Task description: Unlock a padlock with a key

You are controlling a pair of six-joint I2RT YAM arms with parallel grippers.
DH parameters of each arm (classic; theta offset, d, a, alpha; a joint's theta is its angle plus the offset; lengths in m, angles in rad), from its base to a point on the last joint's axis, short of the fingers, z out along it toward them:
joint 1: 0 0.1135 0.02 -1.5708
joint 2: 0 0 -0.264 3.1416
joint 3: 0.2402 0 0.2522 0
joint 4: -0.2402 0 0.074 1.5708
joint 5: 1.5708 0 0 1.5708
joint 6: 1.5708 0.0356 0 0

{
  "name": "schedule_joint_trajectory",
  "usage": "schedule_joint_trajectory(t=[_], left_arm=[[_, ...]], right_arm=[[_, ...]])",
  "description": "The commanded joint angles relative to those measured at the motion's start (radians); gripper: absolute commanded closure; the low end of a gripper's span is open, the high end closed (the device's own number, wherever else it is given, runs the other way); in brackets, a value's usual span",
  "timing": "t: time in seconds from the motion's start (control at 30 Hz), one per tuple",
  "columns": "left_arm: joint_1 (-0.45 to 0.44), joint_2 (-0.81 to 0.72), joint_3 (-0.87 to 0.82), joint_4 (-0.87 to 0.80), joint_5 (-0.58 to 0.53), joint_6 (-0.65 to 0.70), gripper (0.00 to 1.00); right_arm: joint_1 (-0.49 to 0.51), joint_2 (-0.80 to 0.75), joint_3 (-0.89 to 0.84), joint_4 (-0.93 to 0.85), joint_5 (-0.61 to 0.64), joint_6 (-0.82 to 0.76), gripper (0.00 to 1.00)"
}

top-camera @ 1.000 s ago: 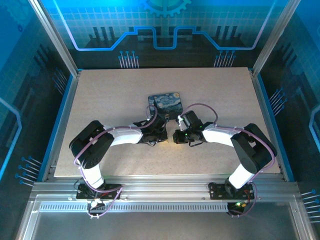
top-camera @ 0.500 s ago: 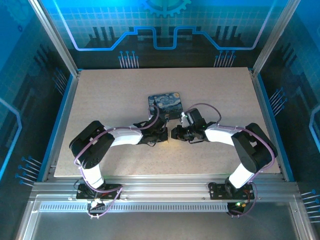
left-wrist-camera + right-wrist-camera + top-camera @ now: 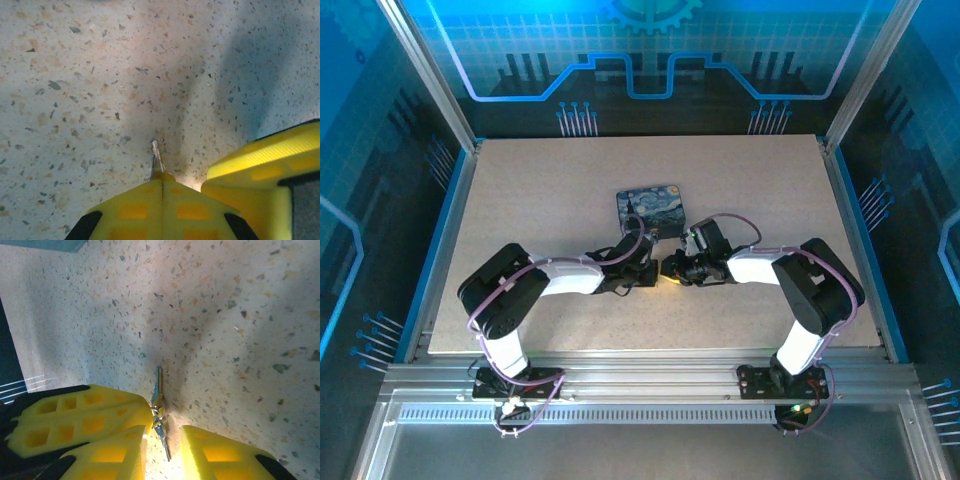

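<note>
I should lay the key down flat with my left gripper, since it stands edge-on at that gripper's fingertips, and take it behind its bow (image 3: 158,415).
My left gripper (image 3: 161,176) is shut on the key (image 3: 157,156), whose thin silver blade sticks out past the yellow fingertips just above the table. In the right wrist view the key (image 3: 159,385) hangs on a small ring with a second thin metal piece (image 3: 163,442) pointing the other way. My right gripper (image 3: 165,437) is open, and that second piece lies between its fingers without being clamped. The left gripper's fingers (image 3: 75,417) press in from the left. From above, the left gripper (image 3: 650,273) and the right gripper (image 3: 670,268) meet tip to tip. The padlock is hidden.
The rectangular box (image 3: 650,208) with the blue night-sky painting lies on the table just behind the two grippers. A finger of the right gripper (image 3: 260,160) crowds the right side of the left wrist view. Speckled table (image 3: 740,180) stretches around them.
My right gripper has slid left toward the left gripper and the gap between them has closed. The left arm has barely moved.
</note>
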Motion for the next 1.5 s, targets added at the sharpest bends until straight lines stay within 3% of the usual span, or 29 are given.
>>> schedule_joint_trajectory(t=[0.0,0.37,0.73,0.8,1.0,1.2,1.47], left_arm=[[-0.007,-0.042,-0.012,-0.036,0.018,0.083,1.00],[-0.008,-0.073,0.000,-0.097,0.017,0.187,1.00],[-0.007,-0.051,0.020,-0.128,-0.010,0.189,0.99],[-0.008,-0.050,0.025,-0.141,-0.017,0.196,0.94],[-0.009,-0.032,0.039,-0.160,-0.025,0.204,0.92],[-0.008,-0.027,0.045,-0.168,-0.030,0.211,0.77],[-0.010,-0.073,0.056,-0.219,-0.055,0.249,0.69]], right_arm=[[-0.020,0.010,-0.026,0.020,-0.009,0.045,0.74],[-0.061,-0.054,-0.092,0.042,0.042,0.076,0.73],[-0.059,-0.056,-0.098,0.031,0.040,0.050,0.75],[-0.059,-0.071,-0.098,0.013,0.053,0.039,0.75],[-0.048,-0.112,-0.082,-0.043,0.076,0.007,0.75],[-0.033,-0.120,-0.068,-0.068,0.093,-0.006,0.76],[-0.030,-0.126,-0.068,-0.078,0.105,-0.015,0.76]])
